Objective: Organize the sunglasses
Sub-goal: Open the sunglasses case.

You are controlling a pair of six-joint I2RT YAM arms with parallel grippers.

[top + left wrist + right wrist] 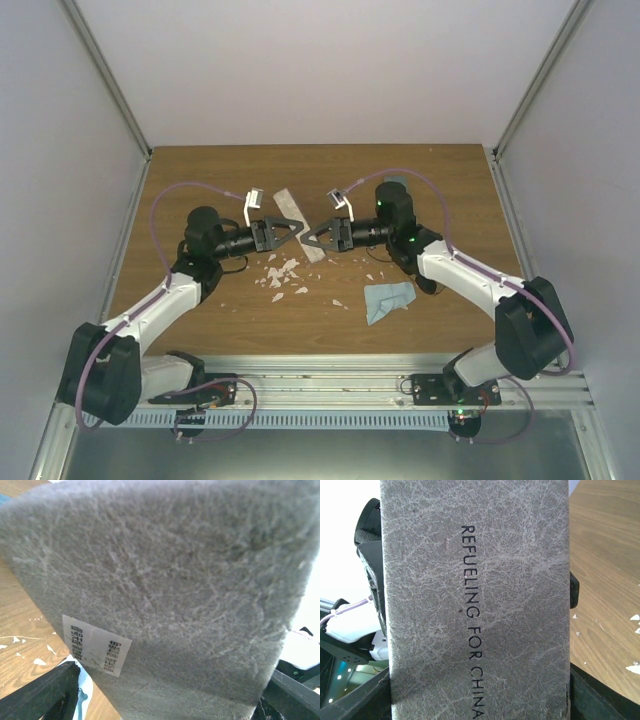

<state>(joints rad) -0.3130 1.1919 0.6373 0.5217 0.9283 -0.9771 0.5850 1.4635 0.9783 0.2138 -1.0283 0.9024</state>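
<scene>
Next, I open my right gripper to let go of the grey case on the wooden table (302, 273) among the white scraps, near the light-blue cloth.
Dark sunglasses show partly under the right arm in the top view. A long grey case (289, 203) stands on edge between the two grippers at mid-table. My right gripper (309, 238) is shut on it: in the right wrist view the case (435, 605), printed "REFUELING FOR CHINA", fills the span between the two fingers (600, 697). My left gripper (295, 231) faces it from the other side and is open. In the left wrist view the case's felt-like side (180, 580), with a white label (95, 645), looms close. Wood shows between it and the left finger (40, 695).
A light-blue cloth (388, 300) lies crumpled right of centre near the front. White scraps (280, 272) are scattered on the wooden table (200, 180) below the grippers. A blue-grey object (394, 179) peeks out behind the right arm. Metal rails border the table.
</scene>
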